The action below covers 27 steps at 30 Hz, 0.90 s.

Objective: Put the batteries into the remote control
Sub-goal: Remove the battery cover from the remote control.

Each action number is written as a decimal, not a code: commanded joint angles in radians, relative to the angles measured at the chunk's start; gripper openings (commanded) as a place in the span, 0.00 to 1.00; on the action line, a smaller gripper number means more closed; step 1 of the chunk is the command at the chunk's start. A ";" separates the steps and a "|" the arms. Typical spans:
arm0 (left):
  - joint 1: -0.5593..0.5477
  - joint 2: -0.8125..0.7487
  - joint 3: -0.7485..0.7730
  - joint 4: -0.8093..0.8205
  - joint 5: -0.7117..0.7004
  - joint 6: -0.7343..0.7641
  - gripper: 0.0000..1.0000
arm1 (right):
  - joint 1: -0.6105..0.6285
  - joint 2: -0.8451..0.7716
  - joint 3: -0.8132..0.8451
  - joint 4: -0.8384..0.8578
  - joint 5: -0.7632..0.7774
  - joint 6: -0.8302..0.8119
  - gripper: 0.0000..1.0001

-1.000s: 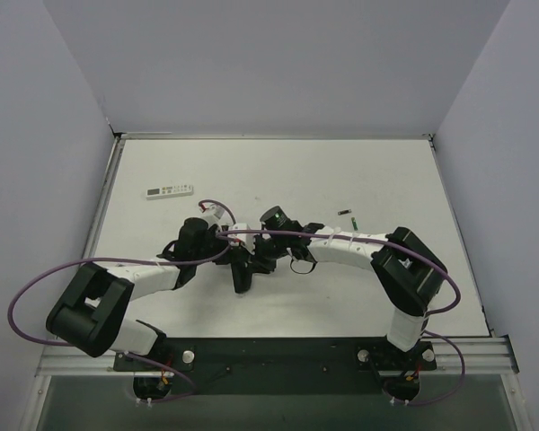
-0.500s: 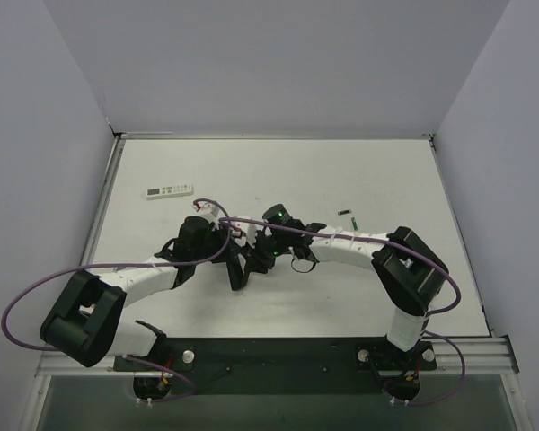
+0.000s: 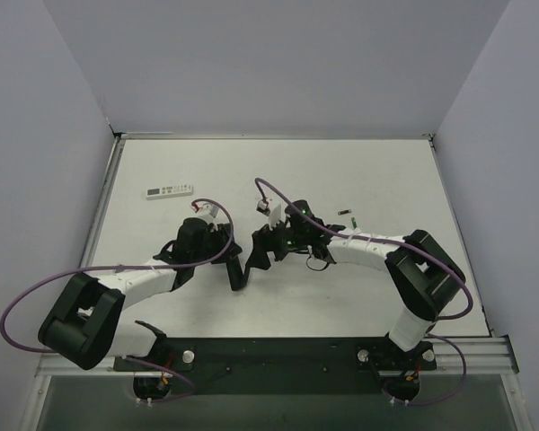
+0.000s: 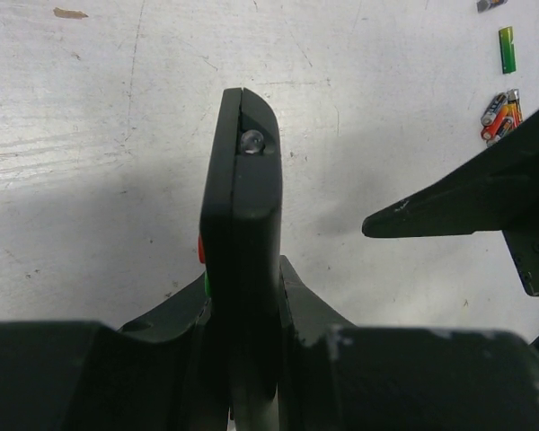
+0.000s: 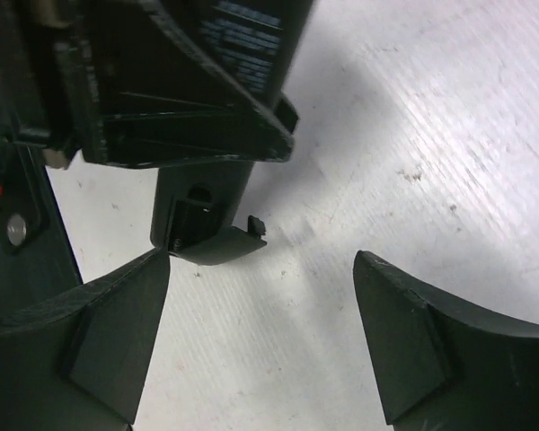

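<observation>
The slanted hanging cover flap on the remote's lower end needs my right gripper to pinch it near its small tab [image 5: 256, 227] and pull it clear before loading batteries.
My left gripper [image 4: 244, 292] is shut on the black remote control [image 4: 242, 197], which is held on edge above the table near its middle [image 3: 237, 269]. In the right wrist view the remote's [image 5: 242, 45] lower end shows a small cover flap [image 5: 217, 244] hanging open. My right gripper [image 5: 260, 278] stands open just beside that end with nothing between its fingers, and the top view shows it [image 3: 262, 250] close to the right of the left one. Loose batteries [image 4: 500, 112] and a green one [image 4: 507, 49] lie on the table further right [image 3: 346, 214].
A long white remote [image 3: 169, 190] lies at the back left of the white table [image 3: 386, 171]. Purple cables loop over both arms. Grey walls close in the table on three sides.
My right gripper has opened and drawn back a little to the right from the remote's end. The left gripper keeps its hold on the remote.
</observation>
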<state>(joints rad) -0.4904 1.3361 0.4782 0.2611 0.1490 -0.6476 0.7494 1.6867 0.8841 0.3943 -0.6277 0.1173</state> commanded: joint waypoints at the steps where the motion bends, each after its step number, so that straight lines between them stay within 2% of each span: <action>1: 0.000 -0.031 -0.041 0.068 -0.017 -0.012 0.00 | -0.022 -0.048 -0.062 0.150 0.043 0.399 0.82; 2: 0.000 -0.035 -0.053 0.079 -0.017 -0.030 0.00 | -0.022 -0.047 -0.071 0.161 0.049 0.500 0.84; 5: 0.000 -0.044 -0.072 0.112 -0.015 -0.064 0.00 | -0.019 -0.044 -0.117 0.199 0.089 0.657 0.84; 7: 0.000 -0.051 -0.078 0.127 -0.016 -0.072 0.00 | -0.016 -0.036 -0.138 0.257 0.092 0.705 0.84; 13: 0.000 -0.061 -0.078 0.133 -0.017 -0.089 0.00 | 0.039 0.014 -0.109 0.244 0.086 0.729 0.82; 17: -0.001 -0.066 -0.081 0.135 -0.017 -0.098 0.00 | 0.050 0.045 -0.109 0.239 0.109 0.752 0.75; 21: 0.000 -0.071 -0.079 0.136 -0.017 -0.101 0.00 | 0.051 0.056 -0.129 0.238 0.146 0.765 0.72; 27: 0.000 -0.072 -0.085 0.148 -0.017 -0.116 0.00 | 0.054 0.090 -0.134 0.308 0.118 0.805 0.62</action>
<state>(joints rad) -0.4900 1.2903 0.3985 0.3473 0.1368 -0.7486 0.8001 1.7535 0.7494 0.6147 -0.5091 0.8791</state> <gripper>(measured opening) 0.281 0.649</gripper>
